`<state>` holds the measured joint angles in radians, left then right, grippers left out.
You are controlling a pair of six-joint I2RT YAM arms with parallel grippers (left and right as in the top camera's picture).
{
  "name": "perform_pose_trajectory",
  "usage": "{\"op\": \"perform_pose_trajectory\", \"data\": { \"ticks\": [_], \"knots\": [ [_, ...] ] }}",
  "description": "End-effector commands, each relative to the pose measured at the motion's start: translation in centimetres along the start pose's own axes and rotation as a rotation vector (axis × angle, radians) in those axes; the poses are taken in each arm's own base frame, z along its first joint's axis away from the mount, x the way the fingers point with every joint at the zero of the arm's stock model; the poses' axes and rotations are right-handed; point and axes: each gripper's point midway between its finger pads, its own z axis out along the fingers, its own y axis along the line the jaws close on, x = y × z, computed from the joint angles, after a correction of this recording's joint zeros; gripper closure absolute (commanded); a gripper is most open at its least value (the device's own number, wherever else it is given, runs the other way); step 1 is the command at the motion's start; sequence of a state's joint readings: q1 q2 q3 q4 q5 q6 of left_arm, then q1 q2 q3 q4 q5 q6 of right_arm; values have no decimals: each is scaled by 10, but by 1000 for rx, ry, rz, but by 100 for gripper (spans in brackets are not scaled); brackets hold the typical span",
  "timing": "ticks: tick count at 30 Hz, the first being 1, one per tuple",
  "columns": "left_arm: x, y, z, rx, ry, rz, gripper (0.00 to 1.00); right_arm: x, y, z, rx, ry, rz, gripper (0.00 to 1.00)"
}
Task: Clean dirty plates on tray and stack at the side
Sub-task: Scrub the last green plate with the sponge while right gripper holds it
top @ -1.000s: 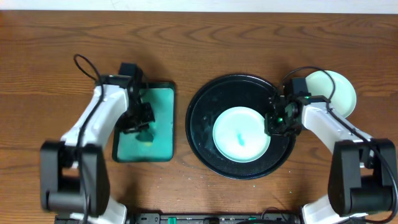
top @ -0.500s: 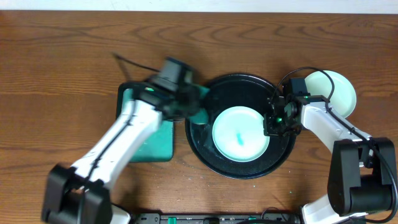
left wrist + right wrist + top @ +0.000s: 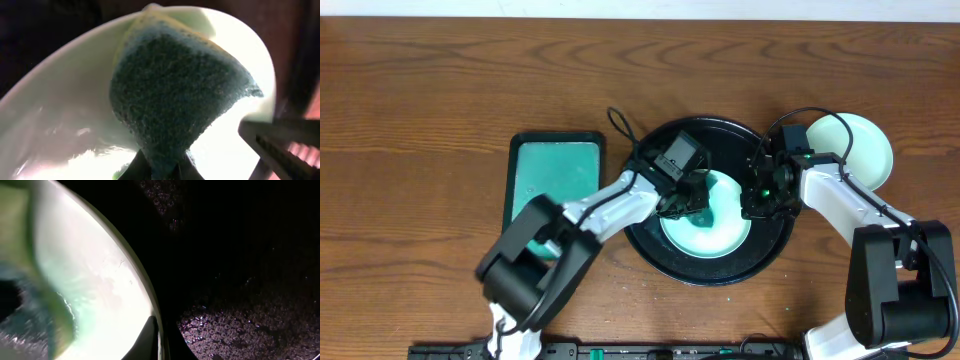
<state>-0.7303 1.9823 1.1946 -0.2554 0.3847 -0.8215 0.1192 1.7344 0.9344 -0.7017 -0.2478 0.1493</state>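
Note:
The robot's left gripper will release the dark teal sponge in the middle of the teal rectangular container (image 3: 551, 190).
A pale-mint plate (image 3: 718, 228) lies on the round black tray (image 3: 645, 235). My left gripper (image 3: 692, 197) is shut on a dark teal sponge (image 3: 170, 95) and presses it onto the plate's upper left part; the left wrist view shows the sponge against the plate (image 3: 55, 120). My right gripper (image 3: 757, 196) is shut on the plate's right rim; in the right wrist view one finger (image 3: 147, 340) lies over the plate's edge (image 3: 115, 275), with the tray's floor (image 3: 240, 280) beside it. Another pale plate (image 3: 868, 148) sits on the table right of the tray.
A teal rectangular container with a black rim (image 3: 555, 175) lies left of the tray, now without the sponge. The left arm's cable loops above the tray's upper left edge (image 3: 620, 125). Brown wooden table (image 3: 420, 100) all round.
My left arm has swung right from the teal container to the tray, carrying the sponge onto the plate. The right gripper has stayed on the plate's right rim.

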Motion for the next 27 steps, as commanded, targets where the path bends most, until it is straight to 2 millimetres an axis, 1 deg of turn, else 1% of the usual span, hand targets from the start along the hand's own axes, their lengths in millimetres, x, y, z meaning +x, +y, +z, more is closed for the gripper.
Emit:
{"op": "perform_pose_trajectory", "data": {
  "ticks": [1,2,3,5,6,8,9,11,12,14,17,20,21,23,25,27],
  "knots": [
    [11,50,13,-154,56,-77,93,13,3,14,14,56,-4,99],
    [12,59,11,-189,61,-93,93,14,3,14,15,58,-4,99],
    [13,73,6,-246,64,-114,93,14,3,14,15,60,-4,99],
    [11,97,-6,-358,62,-148,93,14,3,14,15,60,-4,99],
    [10,106,-12,-399,62,-146,93,14,3,14,15,59,-4,99],
    [5,117,-21,-452,65,-123,93,14,3,14,15,59,-4,99],
    [2,120,-24,-460,63,-106,93,14,3,14,15,59,-4,99],
    [-5,117,-24,-443,59,-52,93,14,3,14,15,59,-4,99],
    [-9,114,-23,-426,52,-24,93,14,3,14,15,59,-4,99],
    [-12,96,-16,-324,72,58,93,14,3,14,16,59,-4,99],
    [-2,53,-5,-113,134,112,93,14,3,14,16,59,-4,99],
    [14,8,4,83,191,177,93,14,3,14,16,59,-4,99],
    [21,-4,7,129,208,200,93,14,3,14,16,59,-4,99],
    [34,-19,14,174,236,230,92,14,3,14,15,59,-4,99],
    [47,-24,21,183,265,248,92,14,3,14,15,60,-3,99],
    [59,-25,25,177,299,252,92,15,3,14,16,62,-3,99]
  ]
}}
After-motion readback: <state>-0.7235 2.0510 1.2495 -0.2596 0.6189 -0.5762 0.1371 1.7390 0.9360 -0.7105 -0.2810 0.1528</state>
